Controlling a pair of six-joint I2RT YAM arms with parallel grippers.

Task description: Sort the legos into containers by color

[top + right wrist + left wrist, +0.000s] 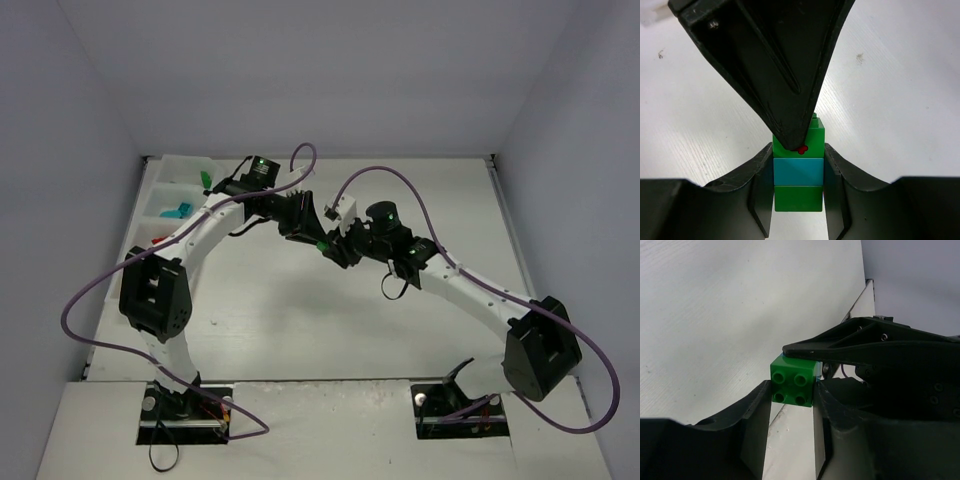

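The end green brick is under my right gripper's fingers, so next I open them and regrip only the teal and lower green bricks (798,184) before my left gripper pulls.
A small clump of legos, green over teal (798,171) over green (798,198), is held in mid-air above the middle of the table (321,245). My right gripper (798,167) is shut on its teal and lower green bricks. My left gripper (792,390) is shut on the end green brick (793,384), studs facing its camera. A red speck (801,149) shows where a left finger crosses the clump. The two grippers meet tip to tip, left (311,238) and right (333,251). The white tray (150,203) at the far left holds green (206,180), teal (178,211) and red (158,240) bricks in separate compartments.
Purple cables (300,155) loop over both arms. The table's back edge (400,157) meets the grey walls. The left arm's elbow (155,295) hangs near the tray's near end.
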